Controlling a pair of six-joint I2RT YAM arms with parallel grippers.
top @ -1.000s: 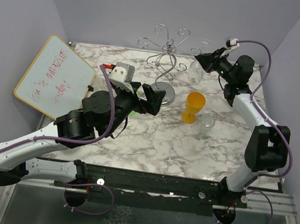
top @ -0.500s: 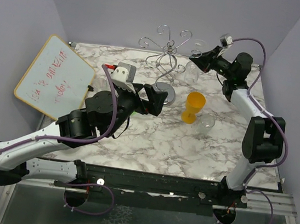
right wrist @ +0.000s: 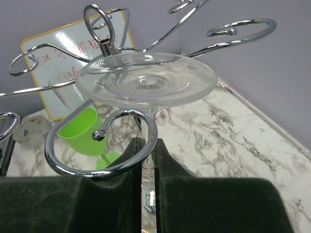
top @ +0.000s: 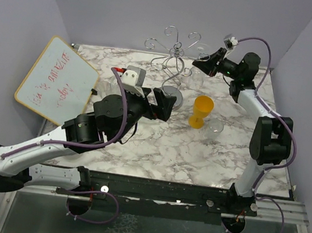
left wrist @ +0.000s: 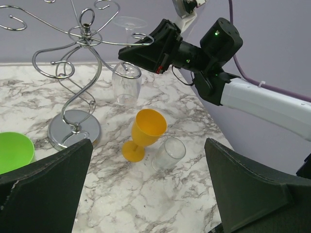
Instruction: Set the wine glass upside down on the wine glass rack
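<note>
Next, I let go of the clear wine glass with my right gripper, leaving its foot hanging on the curled scroll arm at my fingertips [top: 206, 64] [right wrist: 107, 145].
My right gripper [top: 201, 62] is shut on the stem of the clear wine glass [right wrist: 146, 80] and holds it upside down, foot on top. It also shows in the left wrist view [left wrist: 126, 87], bowl hanging down. The silver wire rack [top: 174, 58] stands at the back middle on its round base. One curled scroll arm [right wrist: 154, 133] passes in front of the stem just under the foot, right at my fingertips [right wrist: 148, 145]. My left gripper [top: 162, 103] is open and empty, high above the table, its fingers [left wrist: 48, 189] wide apart.
A yellow goblet [top: 202, 108] stands right of the rack base. A clear tumbler [top: 217, 125] stands upright beside it. A green goblet [left wrist: 14, 150] is left of the base. A whiteboard [top: 57, 78] leans at the left wall.
My right gripper has moved left toward the rack's right scroll arm with the glass in it. The left arm has shifted slightly right.
</note>
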